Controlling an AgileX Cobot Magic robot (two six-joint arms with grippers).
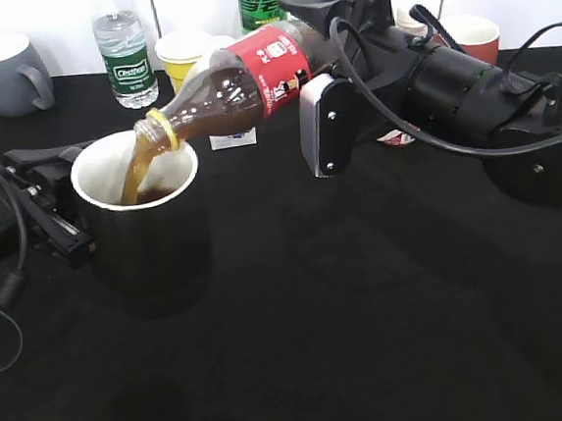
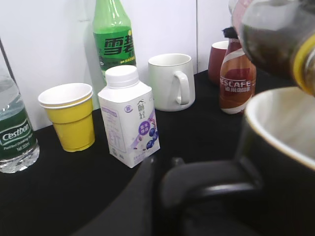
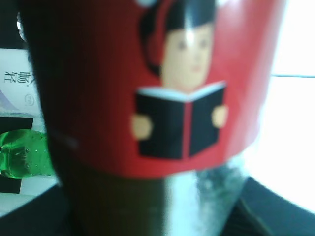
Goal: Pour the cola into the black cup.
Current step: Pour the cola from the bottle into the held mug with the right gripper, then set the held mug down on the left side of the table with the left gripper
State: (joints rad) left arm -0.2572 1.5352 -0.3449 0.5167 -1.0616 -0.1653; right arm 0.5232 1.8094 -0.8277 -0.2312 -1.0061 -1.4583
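Next, I will lower the black cup, which is still held above the black table now, and release it from my left gripper just in front of the grey mug and the water bottle [image 1: 77, 150].
The cola [image 1: 240, 76], a clear bottle with a red label and a yellow neck ring, is tilted mouth-down to the left. A brown stream runs from it into the black cup [image 1: 151, 246], which has a white inside and is held above the black table. My right gripper [image 1: 311, 80] is shut on the bottle's labelled body, which fills the right wrist view [image 3: 147, 98]. My left gripper [image 1: 69, 204] is shut on the cup's handle [image 2: 216, 187] from the left. In the left wrist view the cup [image 2: 280, 162] is at the right, with the cola [image 2: 275, 39] above it.
Along the back wall stand a grey mug [image 1: 8, 75], a water bottle [image 1: 124, 52], a yellow paper cup [image 1: 181, 57], a green soda bottle [image 1: 263, 0] and a reddish mug [image 1: 473, 36]. The left wrist view also shows a milk carton [image 2: 130, 123], a pale mug [image 2: 170, 81] and a coffee bottle [image 2: 236, 83].
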